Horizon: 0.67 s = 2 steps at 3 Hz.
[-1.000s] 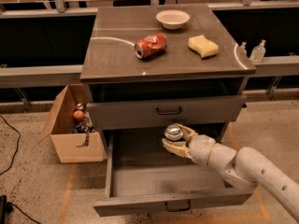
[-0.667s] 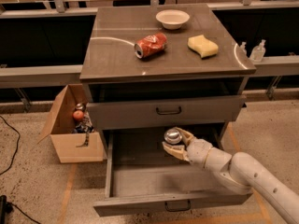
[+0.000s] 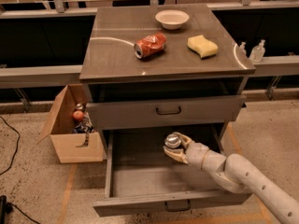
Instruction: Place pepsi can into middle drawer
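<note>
My gripper is going to set the pepsi can down on the grey bottom toward the back of the middle drawer (image 3: 161, 157).
The middle drawer (image 3: 140, 176) is pulled out wide, its grey floor bare, its front panel with a dark handle low in the view. My gripper (image 3: 176, 147) reaches in from the lower right and is shut on the pepsi can (image 3: 172, 140), of which only the silver top shows. The can is held upright over the back middle of the open drawer. The upper drawer (image 3: 168, 110) above it is closed.
On the cabinet top lie a crushed red can (image 3: 150, 45), a white bowl (image 3: 172, 18) and a yellow sponge (image 3: 202, 46). An open cardboard box (image 3: 70, 125) with items stands on the floor at the left. Two small bottles (image 3: 257, 51) stand on a ledge at the right.
My gripper with the can has shifted down and further into the drawer. Nothing else has moved.
</note>
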Available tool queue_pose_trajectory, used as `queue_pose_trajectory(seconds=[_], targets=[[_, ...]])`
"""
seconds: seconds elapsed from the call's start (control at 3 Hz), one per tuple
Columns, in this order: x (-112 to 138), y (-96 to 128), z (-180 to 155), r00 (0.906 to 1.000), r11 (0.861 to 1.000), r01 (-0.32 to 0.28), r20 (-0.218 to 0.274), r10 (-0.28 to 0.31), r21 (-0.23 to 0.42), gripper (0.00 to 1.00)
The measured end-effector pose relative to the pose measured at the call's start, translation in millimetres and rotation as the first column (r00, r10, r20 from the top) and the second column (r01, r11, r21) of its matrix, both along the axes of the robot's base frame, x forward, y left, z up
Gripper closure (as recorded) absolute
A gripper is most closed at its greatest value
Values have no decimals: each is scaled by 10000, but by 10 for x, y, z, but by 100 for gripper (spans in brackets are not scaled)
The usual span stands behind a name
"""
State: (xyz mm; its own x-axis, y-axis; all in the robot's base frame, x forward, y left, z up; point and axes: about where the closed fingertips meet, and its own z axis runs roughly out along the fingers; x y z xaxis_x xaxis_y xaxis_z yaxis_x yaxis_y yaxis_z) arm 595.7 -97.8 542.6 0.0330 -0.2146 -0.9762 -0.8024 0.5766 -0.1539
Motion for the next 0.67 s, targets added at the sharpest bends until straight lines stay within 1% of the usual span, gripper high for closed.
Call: queue_pose_trajectory(seconds=[0.33, 0.67], targets=[[107, -30, -159, 9997, 9992, -217, 57, 219, -334, 100], [234, -11, -301, 9967, 9968, -728, 330, 739, -322, 100]])
